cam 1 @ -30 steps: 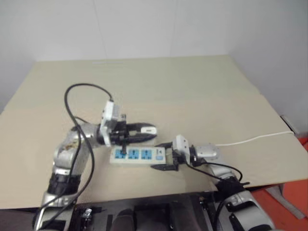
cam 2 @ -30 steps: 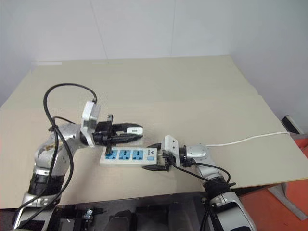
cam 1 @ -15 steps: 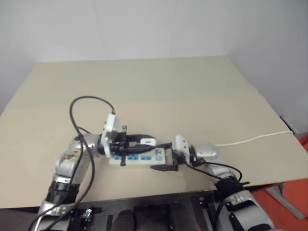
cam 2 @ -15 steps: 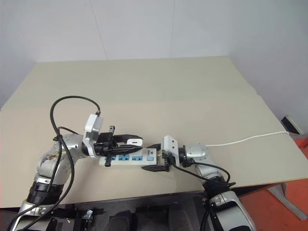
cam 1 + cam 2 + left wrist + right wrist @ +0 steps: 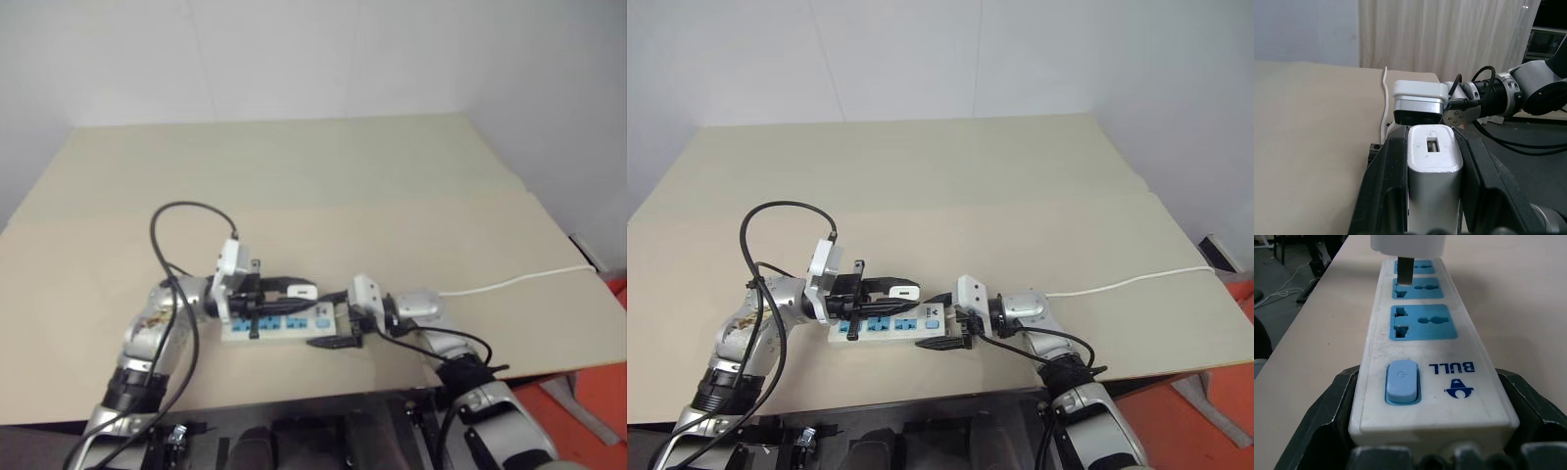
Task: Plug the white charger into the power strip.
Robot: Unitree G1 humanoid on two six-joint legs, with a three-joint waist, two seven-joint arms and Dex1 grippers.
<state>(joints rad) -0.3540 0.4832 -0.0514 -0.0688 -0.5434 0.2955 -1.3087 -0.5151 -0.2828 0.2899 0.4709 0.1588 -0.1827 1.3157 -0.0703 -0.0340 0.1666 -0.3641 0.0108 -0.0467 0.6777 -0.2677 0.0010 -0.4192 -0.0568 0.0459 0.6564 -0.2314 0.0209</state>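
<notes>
The robot's left gripper needs to release the white charger in the blue socket (image 5: 297, 319) nearest the switch of the power strip.
The power strip (image 5: 277, 323) lies on the tan table near its front edge, blue sockets facing up. My right gripper (image 5: 338, 323) is shut on its switch end, and the right wrist view shows black fingers (image 5: 1327, 421) on both sides of the strip (image 5: 1420, 333) by the blue switch (image 5: 1402, 380). My left gripper (image 5: 297, 290) points level over the strip, shut on the white charger (image 5: 303, 290). In the left wrist view the charger (image 5: 1432, 156) sits between both fingers. A metal prong (image 5: 1405, 270) hangs just above the far sockets, apart from them.
The strip's thin white cord (image 5: 519, 282) runs to the table's right edge. A black cable (image 5: 186, 211) loops above my left arm. The table (image 5: 323, 176) is bare behind the strip. Its front edge is close below both grippers.
My left gripper has come down with the charger, from well above the strip to just over its sockets. The right gripper and the strip have stayed in place.
</notes>
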